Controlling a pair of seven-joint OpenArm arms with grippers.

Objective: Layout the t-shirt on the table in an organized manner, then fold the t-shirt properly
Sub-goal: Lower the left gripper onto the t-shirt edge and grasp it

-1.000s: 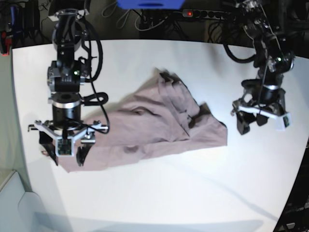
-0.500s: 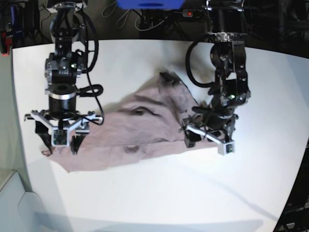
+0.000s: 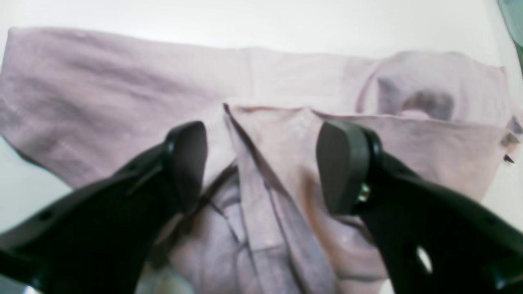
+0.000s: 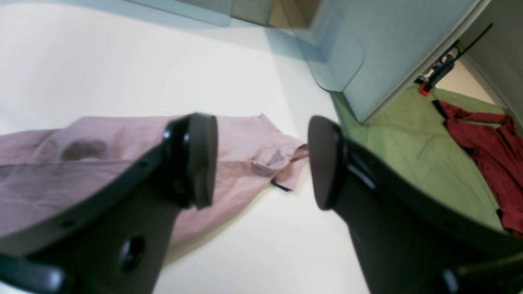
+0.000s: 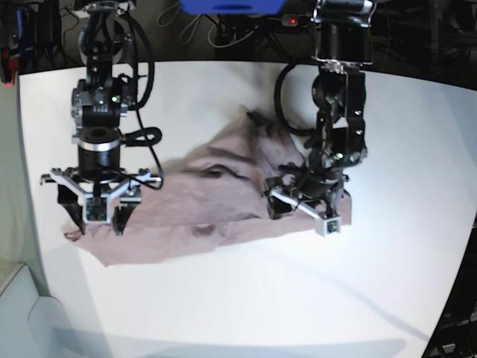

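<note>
My left gripper will pinch the top layer's corner [image 3: 234,110] and pull it toward the table's left edge and back toward my base, because the t-shirt's top layer lies doubled over its lower layer.
The dusty-pink t-shirt [image 5: 216,201] lies crumpled and creased across the middle of the white table [image 5: 261,298]. My left gripper [image 5: 299,215] hovers over its right end. In the left wrist view this gripper [image 3: 263,167] stands open above a ridge of folds in the t-shirt [image 3: 286,81], with nothing between the fingers. My right gripper [image 5: 95,222] is at the shirt's left end. The right wrist view shows it [image 4: 261,161] open above the edge of the t-shirt [image 4: 81,163], near a pointed corner, holding nothing.
A pale blue-grey panel [image 5: 22,313] stands at the table's near left corner, also in the right wrist view [image 4: 367,53]. Beyond the table edge a red garment [image 4: 482,134] lies on green flooring. Cables and a power strip [image 5: 313,21] run behind the far edge.
My left arm has swung in from the table's right side and now hangs over the shirt's right part. The right arm has shifted slightly toward the back. Both grippers stay open.
</note>
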